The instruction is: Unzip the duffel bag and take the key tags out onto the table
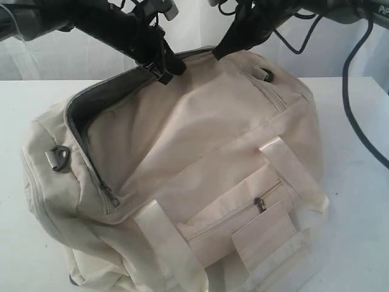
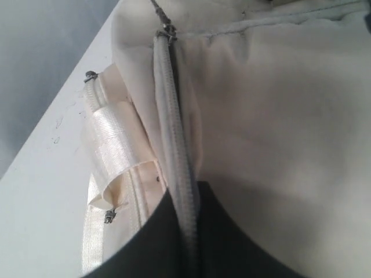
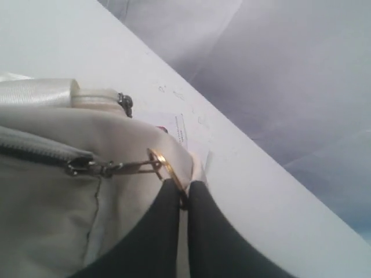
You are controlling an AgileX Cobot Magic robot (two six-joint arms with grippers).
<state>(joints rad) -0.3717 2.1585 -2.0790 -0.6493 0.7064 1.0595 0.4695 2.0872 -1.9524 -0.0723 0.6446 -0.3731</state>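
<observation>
My left gripper holds the bag's zipper edge far from the slider; it should regrip beside the slider [image 2: 164,53] before my right gripper pulls the ring.
The cream duffel bag [image 1: 200,134] lies on the white table [image 1: 358,201]. Its top zip gapes on the left and shows dark grey lining [image 1: 103,97]. My left gripper [image 1: 161,68] is shut on the bag's zipper edge [image 2: 174,127] at the end of that gap, with the grey zip tape pinched between the dark fingers [image 2: 145,249]. My right gripper [image 1: 222,52] is at the bag's far top and is shut on the gold ring [image 3: 165,165] of the zipper pull [image 3: 124,168], just off the slider [image 3: 78,168]. The key tags are hidden.
The small front pocket [image 1: 243,219] faces the camera, its zip puller [image 1: 260,204] closed. Wide strap handles [image 1: 167,237] hang over the bag's front. A metal strap ring [image 1: 59,158] sits at the left end. A black cable [image 1: 352,109] trails at the right.
</observation>
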